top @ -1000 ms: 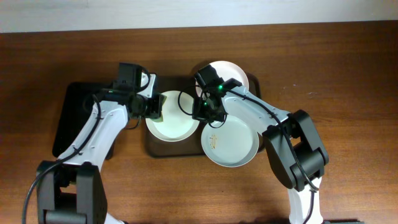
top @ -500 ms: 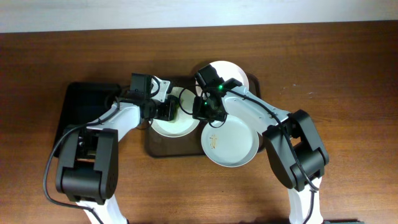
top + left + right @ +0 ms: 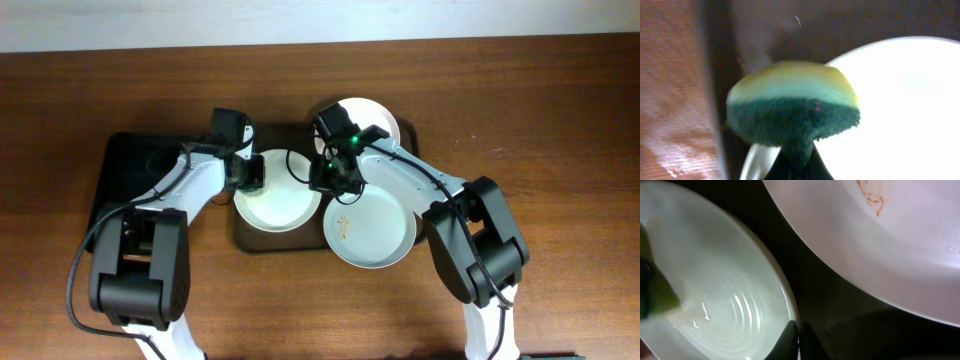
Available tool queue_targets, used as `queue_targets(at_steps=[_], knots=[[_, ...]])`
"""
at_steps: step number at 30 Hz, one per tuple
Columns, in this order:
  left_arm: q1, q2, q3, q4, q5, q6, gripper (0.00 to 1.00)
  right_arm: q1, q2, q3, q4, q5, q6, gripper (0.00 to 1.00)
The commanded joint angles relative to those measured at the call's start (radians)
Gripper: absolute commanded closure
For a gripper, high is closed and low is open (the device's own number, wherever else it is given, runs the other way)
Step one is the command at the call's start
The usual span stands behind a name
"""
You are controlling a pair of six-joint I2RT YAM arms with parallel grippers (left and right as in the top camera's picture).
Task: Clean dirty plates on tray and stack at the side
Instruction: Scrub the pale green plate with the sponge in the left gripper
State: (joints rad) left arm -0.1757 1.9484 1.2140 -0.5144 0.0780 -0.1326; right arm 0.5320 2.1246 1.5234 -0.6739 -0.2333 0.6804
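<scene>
The robot's right gripper needs to release the wet plate on the bare table (image 3: pixel 463 166) beside the brown tray, opposite the black tray.
Three white plates lie on the dark brown tray (image 3: pixel 262 240). My left gripper (image 3: pixel 247 172) is shut on a yellow-and-green sponge (image 3: pixel 792 100), which rests at the left rim of the left plate (image 3: pixel 280 200). My right gripper (image 3: pixel 326 182) is shut on that plate's right rim (image 3: pixel 792 325). This plate looks wet and shiny in the right wrist view (image 3: pixel 715 305). The front right plate (image 3: pixel 375 232) has a yellowish-brown smear (image 3: pixel 343 228), and the right wrist view (image 3: pixel 872 197) shows a reddish-brown one on the back plate. The third plate (image 3: pixel 372 118) sits at the tray's back, partly under my right arm.
A smaller glossy black tray (image 3: pixel 125 190) lies left of the brown tray, under my left arm. Bare wooden table (image 3: pixel 560 150) lies to the right and in front.
My left gripper swept the sponge right across the left plate, then back to its left rim. The right gripper has stayed on the plate's right rim.
</scene>
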Motion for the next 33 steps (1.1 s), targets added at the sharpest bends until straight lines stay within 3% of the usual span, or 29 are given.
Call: queue_targets(at_steps=[1,4,7,9,10,12,15,17,21,23,25,33], knots=[[-0.012,0.043,0.022,-0.105,0.309,-0.01,1.0,0.006,0.01,0.006,0.001,0.009,0.005,0.96],[-0.043,0.043,0.022,-0.082,0.297,-0.021,0.99,0.006,0.01,0.006,0.001,0.009,0.005,0.96],[-0.067,0.043,0.022,0.047,0.092,-0.066,0.99,0.006,0.01,0.006,0.0,0.008,0.005,0.96],[-0.066,0.043,0.022,0.086,-0.193,-0.087,0.99,0.006,0.01,0.006,-0.002,0.008,0.005,0.96],[-0.066,0.043,0.022,0.076,-0.257,-0.112,0.99,0.006,0.01,0.006,-0.002,0.008,0.005,0.96],[-0.067,0.043,0.038,-0.012,-0.257,-0.114,0.99,0.006,0.01,0.006,-0.002,0.005,0.005,0.96],[-0.072,0.043,0.119,-0.327,-0.018,-0.095,0.99,0.006,0.01,0.006,-0.002,0.005,0.005,0.96],[-0.073,0.043,0.116,-0.303,0.175,-0.074,1.0,0.006,0.01,0.006,-0.001,0.001,0.005,0.96],[-0.073,0.054,0.116,-0.095,0.225,-0.076,1.0,0.006,0.01,0.006,-0.002,0.002,0.005,0.96],[-0.072,0.083,0.116,0.006,0.167,-0.076,0.99,0.006,0.01,0.006,-0.002,0.002,0.005,0.96],[-0.072,0.099,0.116,-0.004,-0.009,-0.076,0.99,0.006,0.01,0.006,-0.002,0.002,-0.003,0.96],[-0.073,0.099,0.187,-0.346,-0.325,-0.076,0.99,0.006,0.01,0.006,-0.002,-0.002,-0.003,0.96]])
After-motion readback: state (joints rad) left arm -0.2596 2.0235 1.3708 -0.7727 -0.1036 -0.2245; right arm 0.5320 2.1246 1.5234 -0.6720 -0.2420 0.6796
